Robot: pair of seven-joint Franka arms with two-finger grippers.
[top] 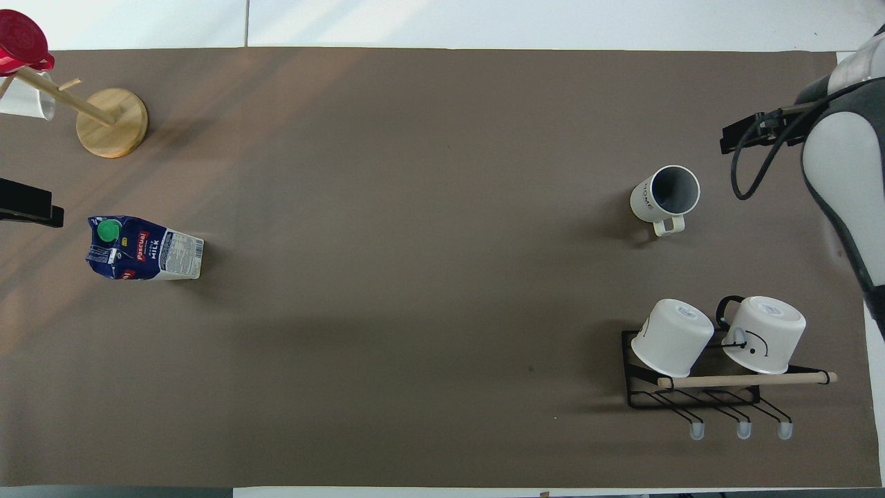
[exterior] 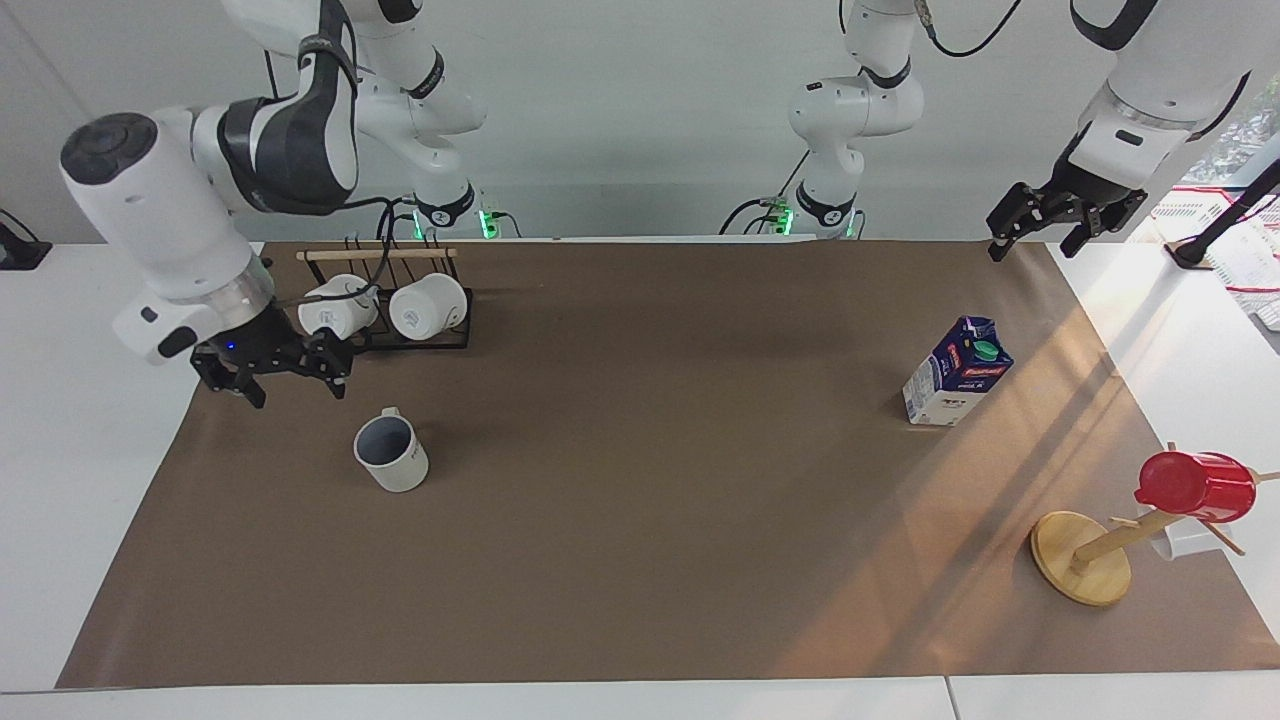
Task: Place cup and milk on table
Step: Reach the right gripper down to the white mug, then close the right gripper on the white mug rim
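Observation:
The robot's left gripper will next go to the milk's top end (top: pixel 113 231), at the green cap, and close there.
The cup (exterior: pixel 390 452) stands upright on the brown mat of the table (exterior: pixel 640 560), toward the right arm's end; it also shows in the overhead view (top: pixel 665 196). The milk (exterior: pixel 957 372) stands upright on the mat toward the left arm's end, and shows in the overhead view too (top: pixel 144 247). My right gripper (exterior: pixel 290 385) is open and empty, in the air over the mat's edge beside the cup, clear of it. It also shows in the overhead view (top: pixel 747 135). My left gripper (exterior: pixel 1040 240) waits open and empty, raised over the mat's corner near the milk.
A black wire rack (exterior: pixel 410 335) with two white mugs lying on it stands nearer to the robots than the cup. A wooden mug tree (exterior: pixel 1082 558) holding a red cup (exterior: pixel 1195 485) stands farther from the robots than the milk.

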